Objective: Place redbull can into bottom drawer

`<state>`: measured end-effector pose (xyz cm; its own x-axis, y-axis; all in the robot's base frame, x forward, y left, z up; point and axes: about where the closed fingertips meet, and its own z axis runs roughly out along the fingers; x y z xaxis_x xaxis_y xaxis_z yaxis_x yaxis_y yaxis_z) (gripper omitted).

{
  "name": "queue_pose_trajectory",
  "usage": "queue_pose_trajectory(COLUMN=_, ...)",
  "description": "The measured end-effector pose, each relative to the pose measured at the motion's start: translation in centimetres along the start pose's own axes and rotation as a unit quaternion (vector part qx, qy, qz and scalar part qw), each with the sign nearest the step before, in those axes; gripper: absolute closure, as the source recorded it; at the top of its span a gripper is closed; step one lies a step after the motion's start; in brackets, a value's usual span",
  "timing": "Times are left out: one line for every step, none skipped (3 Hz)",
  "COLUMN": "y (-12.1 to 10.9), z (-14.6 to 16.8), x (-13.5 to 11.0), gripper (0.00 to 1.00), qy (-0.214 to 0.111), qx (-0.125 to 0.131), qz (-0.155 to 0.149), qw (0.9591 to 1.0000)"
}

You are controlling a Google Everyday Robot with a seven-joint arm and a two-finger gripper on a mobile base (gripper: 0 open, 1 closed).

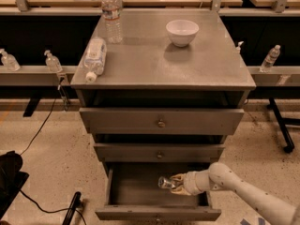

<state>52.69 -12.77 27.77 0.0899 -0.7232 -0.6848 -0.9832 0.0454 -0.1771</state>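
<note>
The redbull can will be released on the bottom of the open bottom drawer (163, 185), near its middle.
The bottom drawer (157, 213) of the grey cabinet is pulled out, showing a deep dark interior. My gripper (172, 183) reaches in from the lower right on a white arm and is shut on the redbull can (165, 182), a small shiny silver can held on its side inside the drawer, low near its floor. Whether the can touches the floor is not clear.
On the cabinet top (201, 64) stand a white bowl (182, 32), an upright water bottle (111, 15) and a lying water bottle (94, 56). The two upper drawers (161, 122) are slightly out. Small bottles sit on side rails. A black object (8, 182) lies on the floor at the left.
</note>
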Motion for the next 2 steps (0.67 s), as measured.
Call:
queue_pose_trajectory(y=-0.2, z=2.0, x=2.1, gripper=1.00, qy=0.023, qx=-0.007, qz=0.027, qw=0.9993)
queue_pose_trajectory(y=-0.8, z=3.9, x=3.7, gripper=1.00, qy=0.032, qx=-0.008, qz=0.048, qw=0.9983)
